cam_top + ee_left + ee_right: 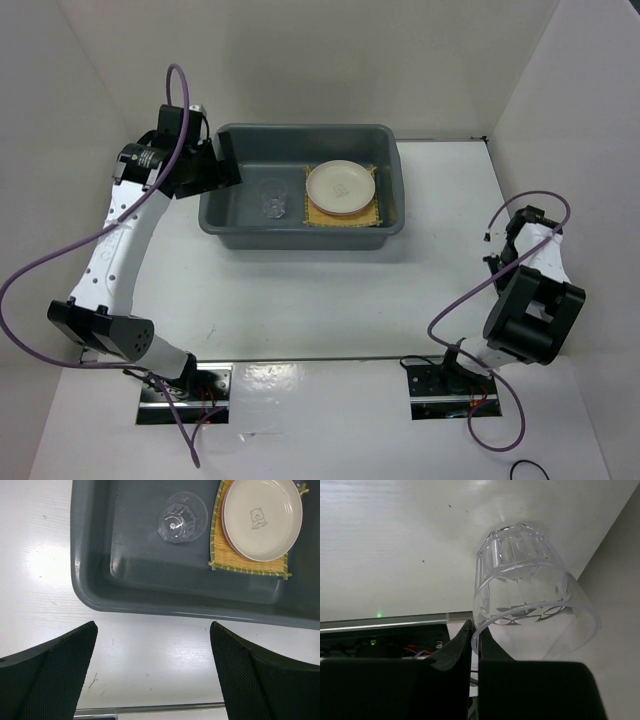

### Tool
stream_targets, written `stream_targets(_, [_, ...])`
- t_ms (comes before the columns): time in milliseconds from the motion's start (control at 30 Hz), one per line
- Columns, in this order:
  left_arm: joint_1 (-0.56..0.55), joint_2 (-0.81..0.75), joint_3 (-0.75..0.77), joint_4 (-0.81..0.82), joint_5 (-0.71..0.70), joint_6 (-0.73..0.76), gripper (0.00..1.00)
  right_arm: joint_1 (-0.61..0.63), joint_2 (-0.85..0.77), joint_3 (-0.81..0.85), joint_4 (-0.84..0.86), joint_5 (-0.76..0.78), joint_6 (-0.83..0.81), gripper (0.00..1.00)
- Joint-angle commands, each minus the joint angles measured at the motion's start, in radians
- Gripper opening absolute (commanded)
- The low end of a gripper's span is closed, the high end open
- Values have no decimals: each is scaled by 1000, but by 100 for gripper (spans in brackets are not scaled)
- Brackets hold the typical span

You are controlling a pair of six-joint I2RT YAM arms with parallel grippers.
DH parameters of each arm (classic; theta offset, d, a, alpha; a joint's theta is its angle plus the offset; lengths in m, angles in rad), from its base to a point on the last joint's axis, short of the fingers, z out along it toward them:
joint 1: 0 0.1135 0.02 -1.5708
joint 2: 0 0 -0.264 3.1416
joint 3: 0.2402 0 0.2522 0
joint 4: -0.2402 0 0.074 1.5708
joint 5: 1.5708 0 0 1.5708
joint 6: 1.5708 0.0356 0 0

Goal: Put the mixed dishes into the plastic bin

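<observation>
I should use my right gripper to set the clear glass down and let go of it in the bin [291, 212], between the other glass and the bamboo mat.
The dark grey plastic bin [232, 222] stands at the back middle of the table; it also shows in the left wrist view [150, 587]. In its right half the cream-white plate [341, 186] [262, 517] lies on the pink plate, of which only a thin edge [225, 530] shows, on the bamboo mat [318, 215] [240, 562]. My left gripper [215, 168] [153, 630] is open and empty, high above the bin's left end. My right gripper [503, 248] [475, 630] is shut on the rim of a clear glass [530, 585] at the right of the table.
Another clear glass [272, 200] [179, 517] stands in the bin's left half. White walls close in the table on the left, back and right. The arm bases and cables are at the near edge.
</observation>
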Motion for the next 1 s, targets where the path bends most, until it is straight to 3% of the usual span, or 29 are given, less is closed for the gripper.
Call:
stream_targets(0, [20,-46,-4,19,-12,19,99,-5,13,152,-36,-83,9,0])
stream_targets(67, [30,-46,-4,19,-12,19,99,-5,13,300,-125,-159,9,0])
stream_targets(100, [30,-58,-4,19,-12,19,99,7,27,480,-154,-188,9,0])
stream_targets(167, [30,-58,-24,28,-12,19,99,55,54,677,-216,-257,9,0])
stream_targets(267, [30,-69,-74,68,-12,28,99,292,108,1032,-216,-221,29,0])
stream_targets(333, [30,-69,-88,82,-1,28,99,514,140,1121,-216,-212,39,0])
stream_targets(500, [39,-57,-88,103,-1,37,99,875,324,1277,-216,-287,35,0])
stream_targets(633, [62,-46,-79,123,54,37,99,1004,540,1583,-216,-321,35,0])
stream_targets(733, [73,-46,-93,123,85,37,99,1058,693,1700,-216,-342,35,0])
stream_targets(967, [114,-67,-148,114,97,37,99,1155,896,1799,-216,-362,35,0])
